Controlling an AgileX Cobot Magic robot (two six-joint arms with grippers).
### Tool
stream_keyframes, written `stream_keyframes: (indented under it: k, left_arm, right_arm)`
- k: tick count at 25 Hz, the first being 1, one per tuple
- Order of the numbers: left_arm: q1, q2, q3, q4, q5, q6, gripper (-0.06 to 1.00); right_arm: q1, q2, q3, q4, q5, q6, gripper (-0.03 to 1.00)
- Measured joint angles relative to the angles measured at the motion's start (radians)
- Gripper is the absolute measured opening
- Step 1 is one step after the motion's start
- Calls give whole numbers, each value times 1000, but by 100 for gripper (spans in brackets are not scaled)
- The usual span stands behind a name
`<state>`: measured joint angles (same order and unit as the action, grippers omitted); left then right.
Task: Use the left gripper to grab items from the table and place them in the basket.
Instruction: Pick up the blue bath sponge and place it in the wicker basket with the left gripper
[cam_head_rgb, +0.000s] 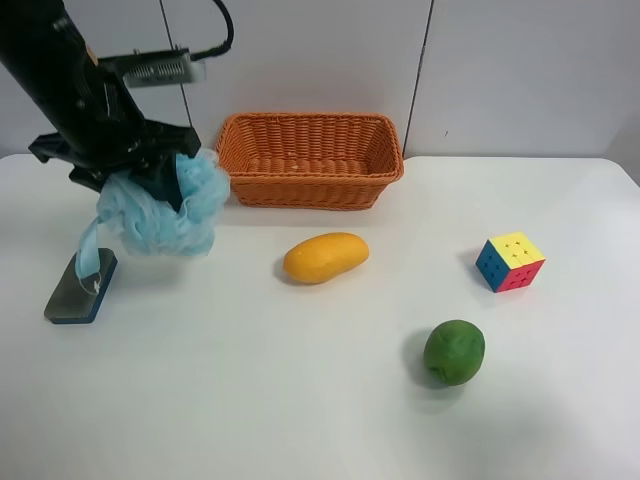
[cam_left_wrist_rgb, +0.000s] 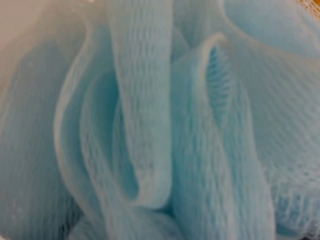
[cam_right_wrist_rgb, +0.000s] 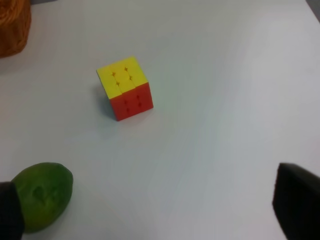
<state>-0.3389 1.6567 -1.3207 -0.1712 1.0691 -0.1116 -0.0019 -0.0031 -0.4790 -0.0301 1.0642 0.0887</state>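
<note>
Next, I let go of the light-blue pouf with my left gripper in the middle of the wicker basket (cam_head_rgb: 321, 146), straight behind the yellow mango. The pouf is still just above the table.
My left gripper (cam_head_rgb: 150, 172) is shut on the light-blue pouf (cam_head_rgb: 165, 215) and holds it above the table (cam_head_rgb: 250, 400), left of the wicker basket (cam_head_rgb: 310, 185). The pouf fills the left wrist view (cam_left_wrist_rgb: 160, 120) and hides the fingers there. Its strap hangs down over the grey-and-blue eraser block (cam_head_rgb: 80, 288). The yellow mango (cam_head_rgb: 325, 257), the green fruit (cam_head_rgb: 454, 352) and the puzzle cube (cam_head_rgb: 510, 261) lie on the table. My right gripper (cam_right_wrist_rgb: 152, 210) is open and empty, above the table.
The basket stands at the table's far edge and holds nothing that I can see; its corner shows in the right wrist view (cam_right_wrist_rgb: 12, 25). A grey panelled wall (cam_head_rgb: 500, 80) runs behind the table.
</note>
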Motion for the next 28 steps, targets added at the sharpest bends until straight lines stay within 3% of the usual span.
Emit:
stream_keyframes:
  k: [10, 18, 23, 28]
  left_arm:
    - [0, 163, -405, -6, 106, 14, 44]
    - [-2, 439, -769, -83, 127, 155, 44]
    - [-27, 583, -939, -95, 58, 235, 43]
    - [-55, 672, -970, -153, -100, 307, 43]
  right_arm:
    - [0, 0, 0, 0, 0, 0, 99]
    - [0, 0, 0, 0, 0, 0, 99]
    - [0, 0, 0, 0, 0, 0, 99]
    - [0, 0, 0, 0, 0, 0, 99]
